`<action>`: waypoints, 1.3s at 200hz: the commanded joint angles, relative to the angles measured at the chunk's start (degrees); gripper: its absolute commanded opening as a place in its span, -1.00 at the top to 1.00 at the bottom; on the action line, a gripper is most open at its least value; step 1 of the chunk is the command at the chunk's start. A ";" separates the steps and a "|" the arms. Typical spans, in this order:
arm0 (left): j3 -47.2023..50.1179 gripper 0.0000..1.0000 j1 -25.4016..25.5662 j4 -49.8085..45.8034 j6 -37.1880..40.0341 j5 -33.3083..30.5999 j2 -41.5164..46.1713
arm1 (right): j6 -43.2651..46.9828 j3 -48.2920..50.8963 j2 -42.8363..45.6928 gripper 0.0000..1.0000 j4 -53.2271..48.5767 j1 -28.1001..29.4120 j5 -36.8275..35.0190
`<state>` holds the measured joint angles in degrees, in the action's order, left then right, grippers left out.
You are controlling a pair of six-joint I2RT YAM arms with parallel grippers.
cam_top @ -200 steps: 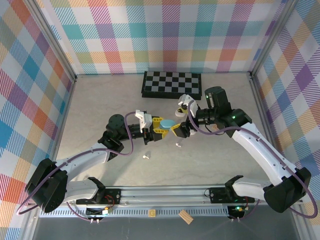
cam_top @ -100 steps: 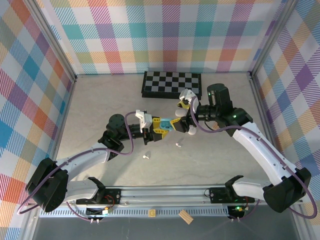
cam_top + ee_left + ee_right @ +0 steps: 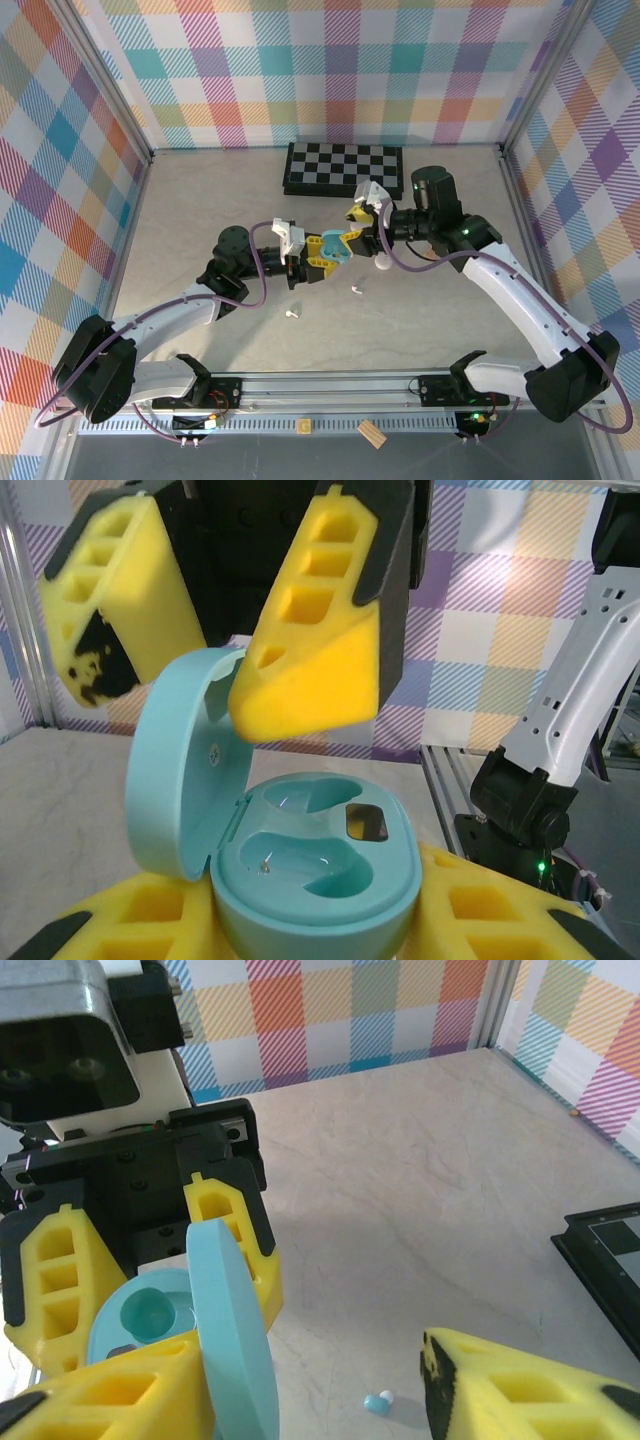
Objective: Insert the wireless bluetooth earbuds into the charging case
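Observation:
The charging case tips toward my left gripper's wrist, so my right gripper should pinch the open lid (image 3: 178,765) while my left gripper takes a new, level grip on the case.
My left gripper (image 3: 318,252) is shut on the light blue charging case (image 3: 315,880), which it holds off the table. The case's lid (image 3: 170,765) stands open and both wells are bare. My right gripper (image 3: 357,234) hangs over the case with its yellow fingers (image 3: 315,670) astride the lid. One finger rests against the lid (image 3: 232,1330) and the other stands well apart. A light blue earbud (image 3: 378,1402) lies on the table between those fingers. Two white earbuds (image 3: 356,290) (image 3: 291,313) lie nearer the front.
A folded chessboard (image 3: 343,168) lies at the back by the wall. A small white rounded case (image 3: 381,264) sits just right of the grippers. A wooden block (image 3: 371,432) lies beyond the front rail. Checked walls close in three sides.
My right gripper has risen slightly while staying by the case, and its jaws have narrowed. The left arm has held still with the case.

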<state>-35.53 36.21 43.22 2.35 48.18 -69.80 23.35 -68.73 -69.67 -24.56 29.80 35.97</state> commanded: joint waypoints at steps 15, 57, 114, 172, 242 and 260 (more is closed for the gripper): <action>-2.23 0.46 0.27 1.51 -0.75 2.33 -0.65 | 2.88 -0.92 -0.73 0.17 -0.65 0.22 3.16; -2.43 0.46 0.27 1.65 -0.75 1.88 -1.13 | 3.10 -0.84 -0.39 0.60 -0.74 0.28 3.75; -1.65 0.45 0.27 4.20 -1.76 0.37 -2.70 | 2.60 -0.36 0.48 1.00 -0.60 0.24 3.09; -1.88 -0.21 0.27 4.86 -2.42 -2.31 -4.08 | 0.64 2.79 2.64 1.00 5.88 0.52 -3.62; -1.50 -0.72 0.49 10.68 -5.81 -4.66 -6.12 | -0.60 5.51 5.33 1.00 10.65 0.60 -8.16; -1.47 -0.71 0.87 12.25 -6.26 -5.01 -6.56 | -0.64 5.80 5.38 1.00 10.92 0.59 -7.85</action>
<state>-36.27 36.34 49.93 -2.22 43.77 -75.66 23.33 -63.72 -65.49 -16.86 30.09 28.18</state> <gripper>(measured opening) 0.860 0.065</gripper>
